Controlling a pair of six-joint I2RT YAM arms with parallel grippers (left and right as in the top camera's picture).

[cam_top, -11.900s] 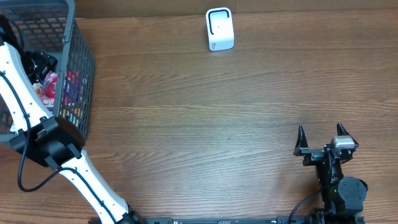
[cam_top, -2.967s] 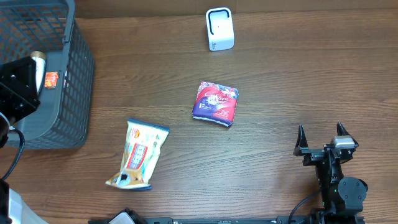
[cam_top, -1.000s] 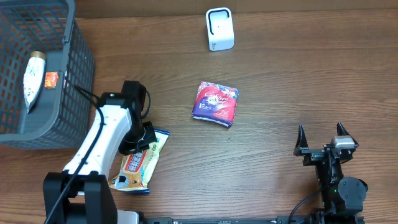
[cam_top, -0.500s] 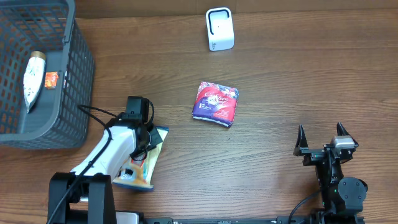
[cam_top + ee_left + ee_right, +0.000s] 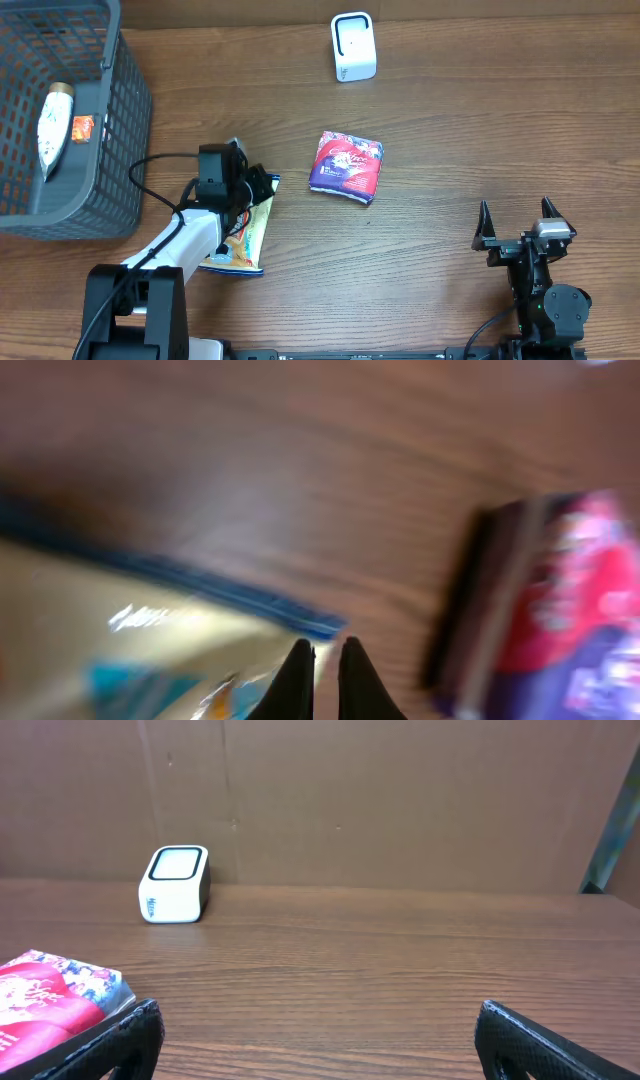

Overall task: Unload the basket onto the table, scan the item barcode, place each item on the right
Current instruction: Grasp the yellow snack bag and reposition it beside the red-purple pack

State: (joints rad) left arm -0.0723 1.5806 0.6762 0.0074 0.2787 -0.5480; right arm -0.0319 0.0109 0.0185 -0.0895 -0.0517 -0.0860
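Note:
My left gripper should push the yellow snack bag with its shut fingers so that it lies in the spot between the mesh basket and the red and purple packet (image 5: 248,184).
A yellow snack bag (image 5: 243,236) with a blue top edge lies left of the table's middle. My left gripper (image 5: 262,185) is shut on its upper corner. In the blurred left wrist view the two dark fingers (image 5: 296,678) stand almost together at the bag's (image 5: 120,640) blue edge. A red and purple packet (image 5: 346,165) lies flat at the middle, just right of that gripper (image 5: 322,652). The white barcode scanner (image 5: 353,46) stands at the back edge. My right gripper (image 5: 517,215) rests open at the front right, holding nothing.
A dark mesh basket (image 5: 125,110) stands at the back left with a white tube (image 5: 50,120) and a small red item (image 5: 82,126) inside. The right wrist view shows the scanner (image 5: 174,884) and the packet (image 5: 50,992) ahead of the wide jaws (image 5: 318,1016).
My left arm came down from the basket onto the snack bag. Over the last half second the bag's top corner has shifted up and to the right with the gripper. The right arm has stayed still.

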